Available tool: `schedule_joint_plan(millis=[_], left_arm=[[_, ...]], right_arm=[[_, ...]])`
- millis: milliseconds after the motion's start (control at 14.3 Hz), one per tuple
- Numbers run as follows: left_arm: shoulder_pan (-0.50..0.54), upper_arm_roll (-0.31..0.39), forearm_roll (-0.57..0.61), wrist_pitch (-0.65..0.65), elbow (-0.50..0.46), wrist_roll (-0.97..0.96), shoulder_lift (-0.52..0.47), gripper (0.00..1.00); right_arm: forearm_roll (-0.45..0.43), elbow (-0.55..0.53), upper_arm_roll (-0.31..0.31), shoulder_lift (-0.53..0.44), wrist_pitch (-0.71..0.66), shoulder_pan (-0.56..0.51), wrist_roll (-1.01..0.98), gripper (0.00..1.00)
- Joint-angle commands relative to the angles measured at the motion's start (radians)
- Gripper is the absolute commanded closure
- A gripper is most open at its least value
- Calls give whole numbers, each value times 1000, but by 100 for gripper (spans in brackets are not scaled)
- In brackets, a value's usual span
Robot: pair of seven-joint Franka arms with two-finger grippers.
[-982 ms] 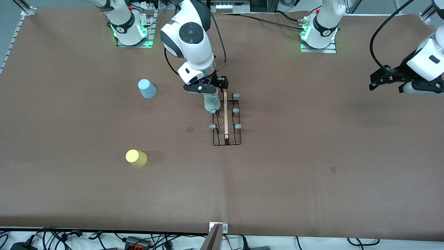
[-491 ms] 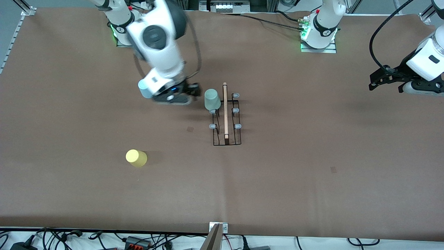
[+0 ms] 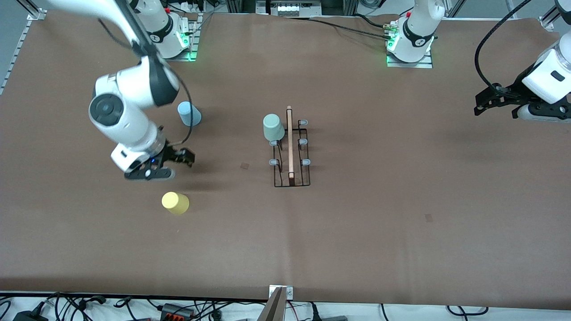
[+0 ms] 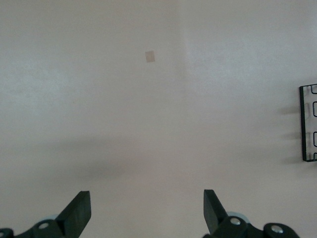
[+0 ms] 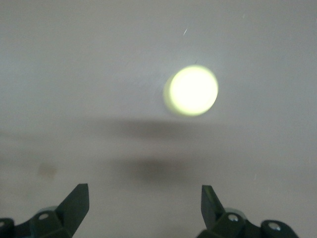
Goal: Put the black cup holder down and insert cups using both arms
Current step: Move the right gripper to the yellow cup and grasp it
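Next, I lower my right gripper to the yellow cup and close it around the sides of its upside-down body (image 3: 177, 204) (image 5: 190, 92).
The black cup holder (image 3: 291, 178) stands mid-table, its wooden rod handle (image 3: 290, 142) along the middle. The mint green cup (image 3: 273, 127) sits upside down on the peg farthest from the front camera, on the right arm's side. The yellow cup (image 3: 175, 203) and the light blue cup (image 3: 189, 113) stand upside down toward the right arm's end. My right gripper (image 3: 180, 157) is open and empty over bare table between them; its wrist view shows the yellow cup (image 5: 192, 90) ahead of the open gripper (image 5: 144, 193). My left gripper (image 3: 482, 103) waits open at its end of the table.
Free pale blue-grey pegs (image 3: 303, 141) stand along both sides of the holder. The left wrist view shows bare table under the open gripper (image 4: 146, 196) and a corner of the holder (image 4: 308, 124). Arm bases (image 3: 409, 44) stand along the table's edge farthest from the front camera.
My right gripper has left the mint green cup on its peg and swung toward the right arm's end, coming over the table near the yellow cup. The left arm has not moved.
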Motion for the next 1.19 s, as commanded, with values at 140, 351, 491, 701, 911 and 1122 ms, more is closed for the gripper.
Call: schedule_joint_plan(millis=[140,351,491,701,911,1122], left_arm=[[-1,-4,-9,-24,25,-9,5,0],[-1,-4,-9,-26,25,-9,5,0],[-3,-5,-9,-29,25,-9,4,0],[-3,-5,-9,-30,25,-9,4,0],[-3,-5,-9,-32,25,-9,4,0],[-4,-5,-9,-32,25,-9,5,0]], right_arm=[[-27,108,-43,170,181,-4,-97,0],[-41,129,-57,222,255,-4,-101,0],[-41,129,-57,241,274,-4,-100,0],[-41,129,-58,257,278,-4,-100,0],[-41,126,-60,270,300,-4,-101,0],[-44,123,-60,270,300,-12,-104,11]])
